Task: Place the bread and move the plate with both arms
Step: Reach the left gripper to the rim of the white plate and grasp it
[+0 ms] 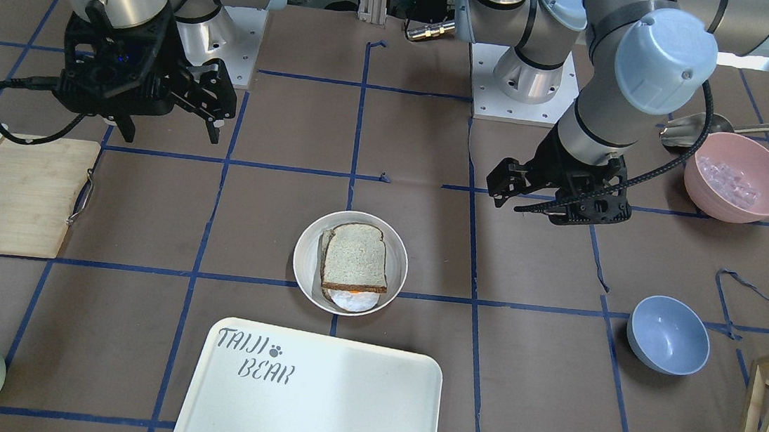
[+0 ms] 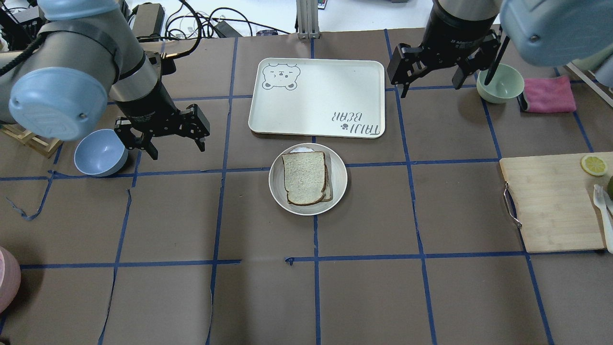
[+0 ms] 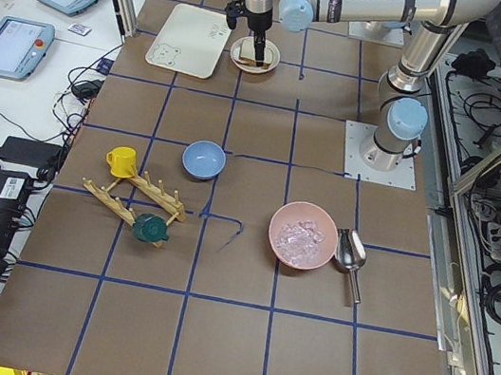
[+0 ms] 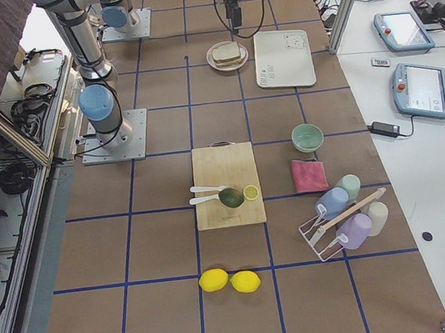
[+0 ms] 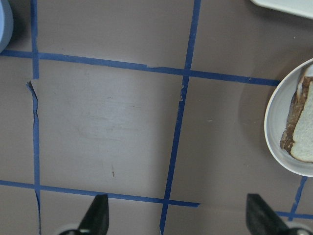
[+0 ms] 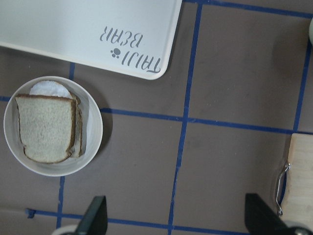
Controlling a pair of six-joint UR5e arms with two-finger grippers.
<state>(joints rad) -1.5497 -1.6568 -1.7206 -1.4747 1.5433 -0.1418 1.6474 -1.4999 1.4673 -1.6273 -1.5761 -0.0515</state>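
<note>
The cream plate's rim (image 1: 406, 267) (image 5: 266, 122) on the side facing the blue bowl is the next place my left gripper needs to go to and close on.
The bread (image 2: 304, 177), a greyish-white slice with dark crust, lies flat on top of another slice and something round and white in the cream plate (image 2: 337, 178) at the table's middle. It also shows in the front view (image 1: 354, 255) on the plate (image 1: 306, 265). My left gripper (image 2: 177, 149) is open and empty, raised to the plate's left; its wrist view shows the plate's rim (image 5: 276, 122) at the right edge. My right gripper (image 2: 431, 88) is open and empty, high beyond the plate's right; its wrist view shows the bread (image 6: 44, 127).
The white "TAIJI BEAR" tray (image 2: 316, 96) lies just beyond the plate. A blue bowl (image 2: 98, 153) sits by my left gripper. A green bowl (image 2: 500, 84) and pink cloth (image 2: 548, 95) are near my right gripper. A wooden cutting board (image 2: 550, 201) lies at the right.
</note>
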